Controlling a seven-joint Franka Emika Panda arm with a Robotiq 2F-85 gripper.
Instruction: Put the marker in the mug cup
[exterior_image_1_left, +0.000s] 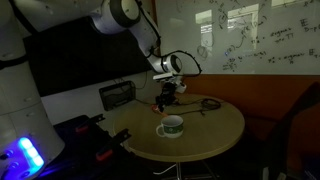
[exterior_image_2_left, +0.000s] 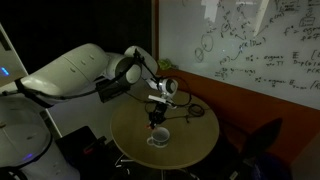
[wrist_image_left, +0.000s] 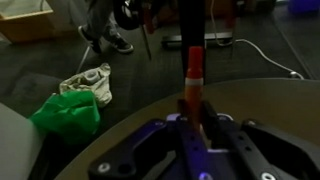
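Observation:
My gripper needs to release the marker inside the white mug cup (exterior_image_1_left: 172, 122), so that the marker leans on the mug cup's rim with its red end reaching over the rim.
My gripper (exterior_image_1_left: 166, 98) hangs above the round table, a little behind and above the mug cup (exterior_image_1_left: 171, 127). It is shut on the marker (wrist_image_left: 194, 72), a thin orange-red stick that points out from between the fingers in the wrist view. In an exterior view the marker (exterior_image_1_left: 161, 103) shows as a small red tip under the gripper. The mug cup is squat and white with a darker band and stands upright near the table's front; it also shows in an exterior view (exterior_image_2_left: 158, 137), below my gripper (exterior_image_2_left: 155, 114). The mug is out of the wrist view.
A black coiled cable (exterior_image_1_left: 208, 103) lies on the round wooden table (exterior_image_1_left: 220, 125) behind the mug. A dark box (exterior_image_1_left: 118, 95) stands at the table's back edge. A whiteboard fills the wall behind. On the floor lie a green cloth (wrist_image_left: 68, 113) and shoes (wrist_image_left: 105, 38).

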